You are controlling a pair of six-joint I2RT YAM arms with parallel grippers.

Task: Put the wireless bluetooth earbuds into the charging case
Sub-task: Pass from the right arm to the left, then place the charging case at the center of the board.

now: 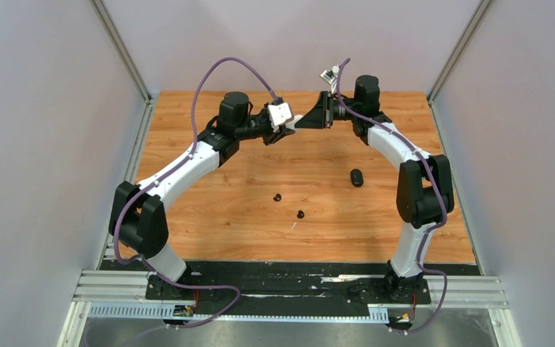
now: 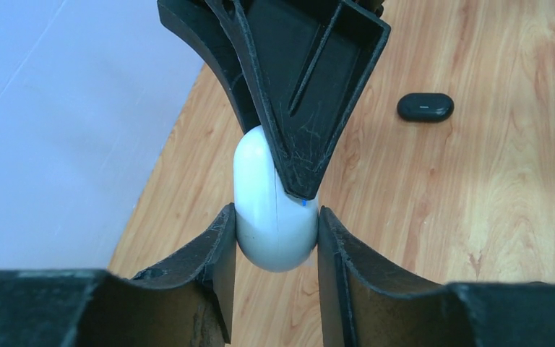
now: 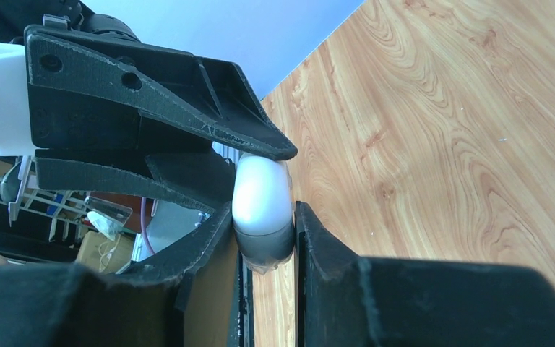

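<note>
The robot's left gripper will release the white charging case on the bare wood (image 1: 261,173) just past the farther black earbud.
A white oval charging case (image 1: 294,124) hangs in the air over the far middle of the table, held from both sides. My left gripper (image 1: 287,131) is shut on it; in the left wrist view the gripper (image 2: 276,218) pinches the case (image 2: 260,181) at its lower end. My right gripper (image 1: 302,121) is shut on the same case; in the right wrist view the gripper (image 3: 264,220) clamps the case (image 3: 260,189) at its end. The case looks closed. Two black earbuds (image 1: 277,196) (image 1: 300,214) lie on the table. The white earbuds do not show.
A closed black oval case (image 1: 356,177) lies on the wooden table (image 1: 209,217) right of centre, also in the left wrist view (image 2: 425,107). A tiny white speck (image 1: 293,225) lies near the black buds. Grey walls enclose the table on three sides.
</note>
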